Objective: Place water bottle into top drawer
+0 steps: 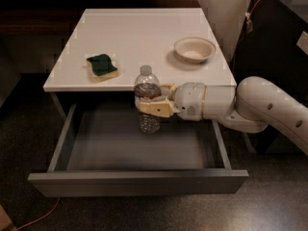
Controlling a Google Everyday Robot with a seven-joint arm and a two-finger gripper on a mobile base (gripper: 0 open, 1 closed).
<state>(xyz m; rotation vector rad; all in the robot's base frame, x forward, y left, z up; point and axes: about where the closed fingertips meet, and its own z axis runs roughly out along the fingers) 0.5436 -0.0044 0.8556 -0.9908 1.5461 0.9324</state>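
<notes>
The robot's gripper needs to release the water bottle on the grey drawer's bottom (147, 151), halfway between the sides and towards the front panel.
The water bottle (147, 100) is a small clear ribbed bottle, held upright in the air. My gripper (150, 106) reaches in from the right and is shut on the bottle's middle, its tan fingers (156, 109) wrapped around the label band. The bottle hangs over the back part of the top drawer (139, 182), which is pulled wide open below the white tabletop. The drawer's shallow grey inside shows with nothing in it. The bottle's base is above the drawer floor, not touching it.
On the white table (144, 32) lie a green and yellow sponge (101, 66) at the left and a cream bowl (194, 49) at the right. A dark cabinet (279, 42) stands at the right. An orange cable (33, 218) runs over the floor at the lower left.
</notes>
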